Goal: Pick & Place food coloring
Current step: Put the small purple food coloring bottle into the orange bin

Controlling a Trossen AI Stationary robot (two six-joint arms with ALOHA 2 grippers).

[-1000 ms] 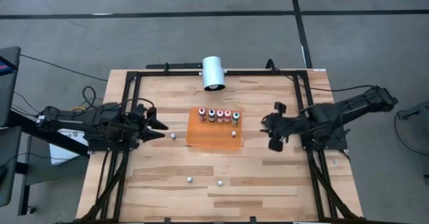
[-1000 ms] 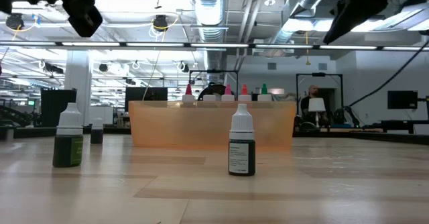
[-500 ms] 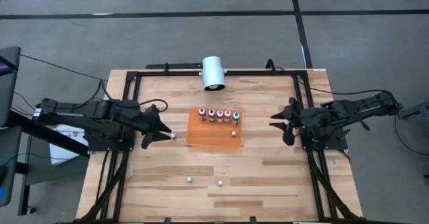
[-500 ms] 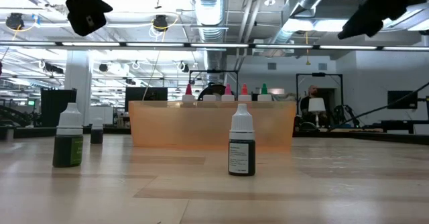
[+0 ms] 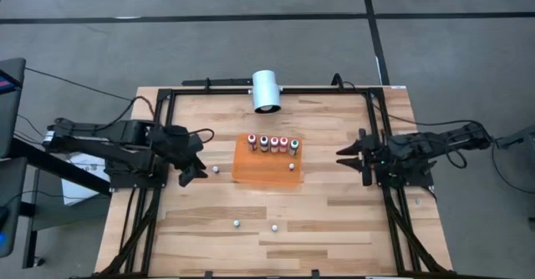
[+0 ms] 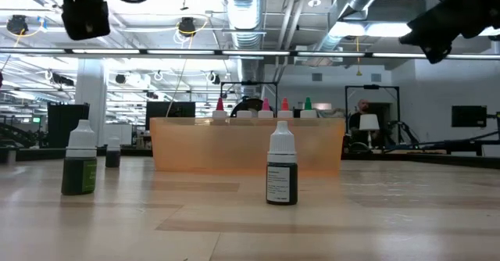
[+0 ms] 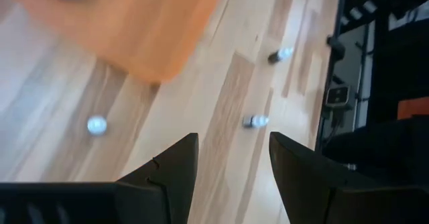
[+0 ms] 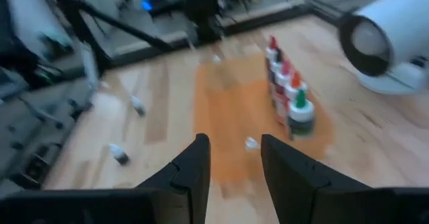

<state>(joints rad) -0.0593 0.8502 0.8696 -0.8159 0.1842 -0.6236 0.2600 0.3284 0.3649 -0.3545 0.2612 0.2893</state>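
Next, my left gripper closes on the white cap (image 5: 216, 169) (image 7: 96, 125) of the food coloring bottle that stands alone beside the orange tray, nearest to that gripper.
Several food coloring bottles (image 5: 273, 143) stand upright in a row along the far side of the orange tray (image 5: 255, 170). Another bottle (image 5: 292, 166) stands alone in the tray. Three more rest on the bare wood: one (image 5: 216, 169) left of the tray and two (image 5: 236, 223) (image 5: 273, 227) nearer the front edge. My left gripper (image 5: 194, 158) hangs open above the table, left of the tray, with nothing between its fingers (image 7: 171, 167). My right gripper (image 5: 344, 154) is open and empty, raised to the right of the tray, facing the row of bottles (image 8: 288, 90).
A large white cylinder (image 5: 267, 90) lies at the table's far edge behind the tray. A black metal frame (image 5: 163, 103) runs along the left, far and right sides. Bare wood lies between the tray and the front edge around the two loose bottles (image 6: 282, 167) (image 6: 80, 163).
My left gripper has tipped to point more steeply down and has come down slightly left of the tray. My right gripper has levelled out, and its arm has folded back toward the table's right edge. No bottle has moved.
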